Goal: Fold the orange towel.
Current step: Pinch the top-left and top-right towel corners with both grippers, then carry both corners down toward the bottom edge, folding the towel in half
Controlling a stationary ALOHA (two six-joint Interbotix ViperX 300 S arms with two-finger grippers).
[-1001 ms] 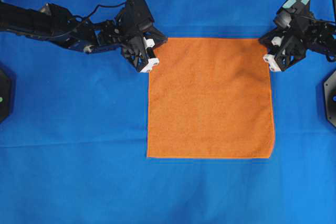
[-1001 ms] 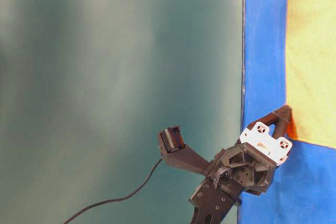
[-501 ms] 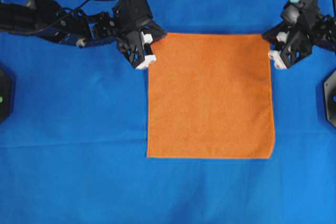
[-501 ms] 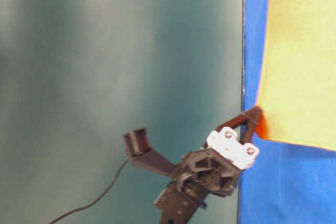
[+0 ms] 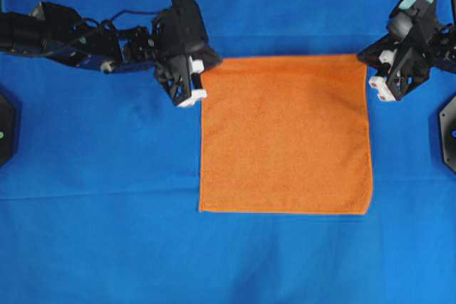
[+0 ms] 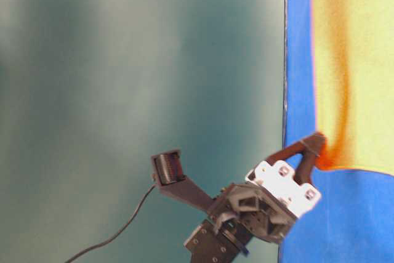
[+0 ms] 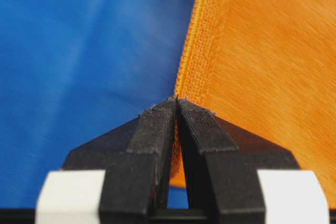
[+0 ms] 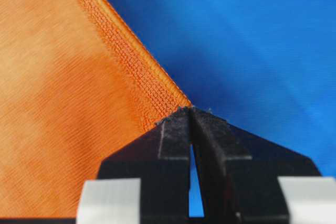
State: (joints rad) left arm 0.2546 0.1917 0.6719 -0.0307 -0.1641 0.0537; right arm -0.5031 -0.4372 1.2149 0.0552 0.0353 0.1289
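The robot's right gripper needs to release the orange towel's far corner on top of the towel's near corner on the same side (image 5: 366, 211).
The orange towel (image 5: 285, 133) lies spread on the blue cloth, a square with stitched edging. My left gripper (image 5: 210, 65) is shut on its far left corner; the left wrist view shows the edging (image 7: 191, 61) pinched between the closed fingers (image 7: 157, 124). My right gripper (image 5: 364, 59) is shut on the far right corner, with the jaws meeting at the towel's edge (image 8: 131, 61). In the table-level view a gripper (image 6: 319, 145) pinches a corner and the towel (image 6: 363, 60) creases above it.
The blue cloth (image 5: 107, 211) covers the whole table around the towel. Black arm bases sit at the left edge (image 5: 6, 127) and the right edge (image 5: 449, 129). A dark wall (image 6: 135, 60) stands behind the table.
Both grippers have moved toward the near side with the far corners held. The towel's far edge has come nearer and a crease has formed at a held corner.
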